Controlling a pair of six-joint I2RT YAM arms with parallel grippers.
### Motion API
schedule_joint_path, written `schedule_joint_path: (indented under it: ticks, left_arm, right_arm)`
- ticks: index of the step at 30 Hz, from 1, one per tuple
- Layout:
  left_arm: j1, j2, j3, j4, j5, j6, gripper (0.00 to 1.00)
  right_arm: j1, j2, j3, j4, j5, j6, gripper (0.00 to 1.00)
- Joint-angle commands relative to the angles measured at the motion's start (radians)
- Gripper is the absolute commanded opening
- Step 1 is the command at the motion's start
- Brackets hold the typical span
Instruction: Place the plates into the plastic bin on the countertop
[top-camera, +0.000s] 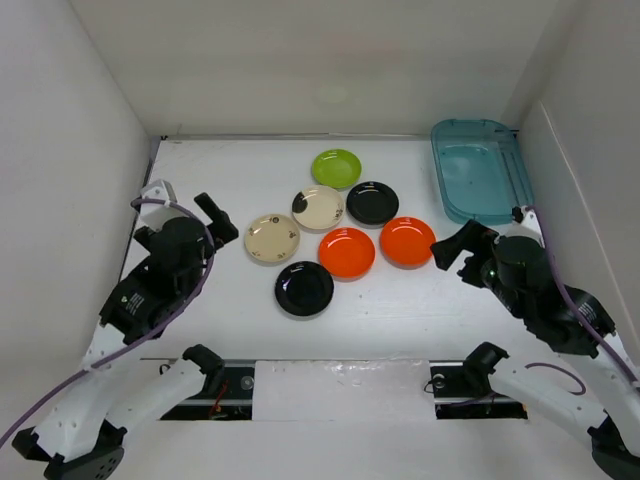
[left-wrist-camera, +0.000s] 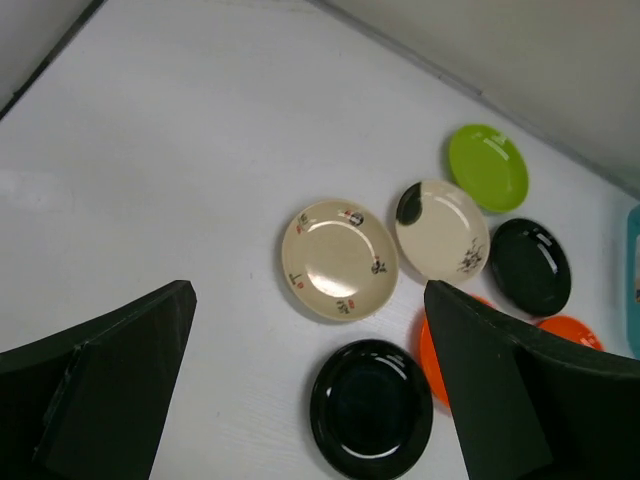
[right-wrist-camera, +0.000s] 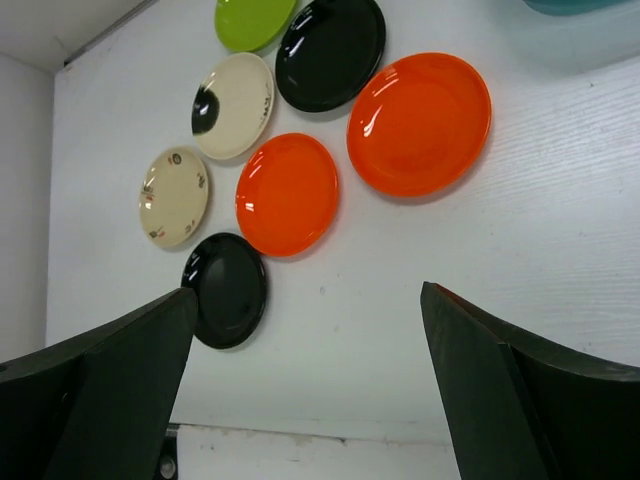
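Observation:
The robot's right gripper will close on the rim of the orange plate (top-camera: 432, 250) (right-wrist-camera: 484, 132) nearest the teal plastic bin, on the plate's side away from the other orange plate.
Several plates lie clustered mid-countertop (top-camera: 230, 330): lime green (top-camera: 336, 168), two cream (top-camera: 318, 207) (top-camera: 272, 239), two black (top-camera: 372, 203) (top-camera: 304, 288), two orange (top-camera: 346, 253) (top-camera: 407, 241). The teal plastic bin (top-camera: 480, 170) sits empty at the back right. My left gripper (top-camera: 222, 222) is open and empty, left of the cream plate (left-wrist-camera: 338, 258), with the near black plate (left-wrist-camera: 371, 408) below it. My right gripper (top-camera: 456, 246) is open and empty, just right of the right orange plate (right-wrist-camera: 420, 122).
White walls close in the left, back and right sides. The bin's corner (right-wrist-camera: 570, 5) shows at the top of the right wrist view. A metal rail with mounts (top-camera: 340, 385) runs along the near edge between the arm bases.

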Motion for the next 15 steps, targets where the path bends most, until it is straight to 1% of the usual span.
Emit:
schedule_joint_path:
  ticks: [1, 2, 3, 4, 5, 6, 7, 8, 10, 11, 13, 14, 15]
  left_arm:
    - [0.001, 0.031, -0.104, 0.023, 0.001, -0.033, 1.0]
    - [0.001, 0.031, -0.115, 0.032, 0.001, -0.033, 1.0]
    - [0.001, 0.031, -0.124, 0.046, 0.01, -0.033, 1.0]
    - [0.001, 0.031, -0.133, 0.046, 0.01, -0.033, 1.0]
    - [0.001, 0.031, -0.133, 0.055, 0.01, -0.033, 1.0]
    - [0.001, 0.031, -0.133, 0.067, 0.01, -0.033, 1.0]
    - [0.001, 0.031, -0.145, 0.067, 0.01, -0.033, 1.0]
    - [0.001, 0.031, -0.158, 0.086, 0.024, -0.033, 1.0]
    - [0.001, 0.031, -0.158, 0.109, 0.06, -0.007, 1.0]
    - [0.001, 0.031, -0.169, 0.109, 0.061, -0.007, 1.0]
    - [0.001, 0.031, -0.169, 0.121, 0.074, 0.007, 1.0]
    - [0.001, 0.031, -0.169, 0.121, 0.085, 0.018, 1.0]
    - [0.001, 0.031, -0.169, 0.133, 0.097, 0.018, 1.0]
  right_arm:
    - [-0.005, 0.012, -0.006, -0.023, 0.029, 0.078, 0.99]
    - [-0.005, 0.012, -0.006, -0.023, 0.029, 0.097, 0.99]
    - [-0.014, 0.012, -0.024, -0.004, 0.029, 0.153, 0.99]
    - [-0.014, 0.012, -0.024, -0.004, 0.029, 0.154, 0.99]
    - [-0.014, 0.012, -0.068, 0.037, 0.015, 0.154, 0.99]
    - [-0.014, 0.012, -0.097, 0.061, 0.015, 0.202, 0.99]
    - [-0.014, 0.012, -0.131, 0.09, -0.021, 0.222, 0.99]
    - [-0.029, 0.012, -0.204, 0.163, -0.048, 0.239, 0.99]
    - [-0.054, 0.076, -0.28, 0.238, -0.094, 0.296, 0.99]
    - [-0.092, 0.108, -0.314, 0.271, -0.123, 0.319, 0.99]
    - [-0.129, 0.203, -0.387, 0.329, -0.132, 0.385, 0.99]
    - [-0.144, 0.227, -0.407, 0.355, -0.143, 0.385, 0.99]
    - [-0.156, 0.242, -0.449, 0.421, -0.152, 0.399, 0.99]
